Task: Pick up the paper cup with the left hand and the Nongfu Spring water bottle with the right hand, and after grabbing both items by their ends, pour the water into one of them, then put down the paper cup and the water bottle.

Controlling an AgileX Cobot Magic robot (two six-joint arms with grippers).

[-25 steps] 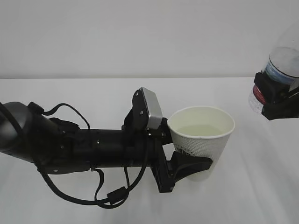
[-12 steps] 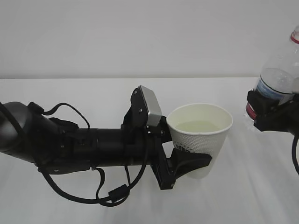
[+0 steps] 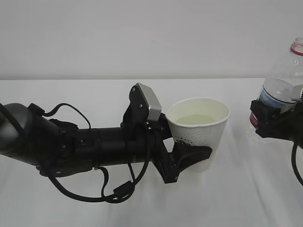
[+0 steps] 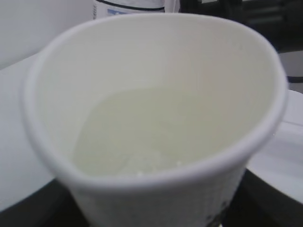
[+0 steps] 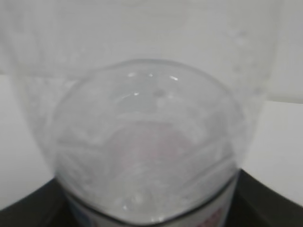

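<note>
The Nongfu Spring water bottle is to go just beside the paper cup. Next, my right gripper lets go of it on the bare white table (image 3: 243, 129) there.
The white paper cup (image 3: 198, 124) is held just above the table, nearly upright, with my left gripper (image 3: 195, 153) shut on its lower half; one black finger (image 3: 191, 157) wraps its near side. Clear water (image 3: 198, 120) lies in it, and the same water (image 4: 137, 137) shows in the left wrist view inside the cup (image 4: 156, 189), which fills that frame. At the right edge my right gripper (image 3: 274, 120) is shut on the Nongfu Spring water bottle (image 3: 282, 85), which stands about upright with its red neck ring (image 3: 297, 47) on top. The bottle (image 5: 147, 142) fills the right wrist view with water in it.
A white table (image 3: 94, 94) runs under both arms, with a plain pale wall behind it. The left arm's black body and looping cables (image 3: 80, 146) stretch across the table's left half. The cup and the bottle are about a hand's width apart.
The bottle has swung from a tilt back to upright and come down a little. The left arm has carried the cup slightly left.
</note>
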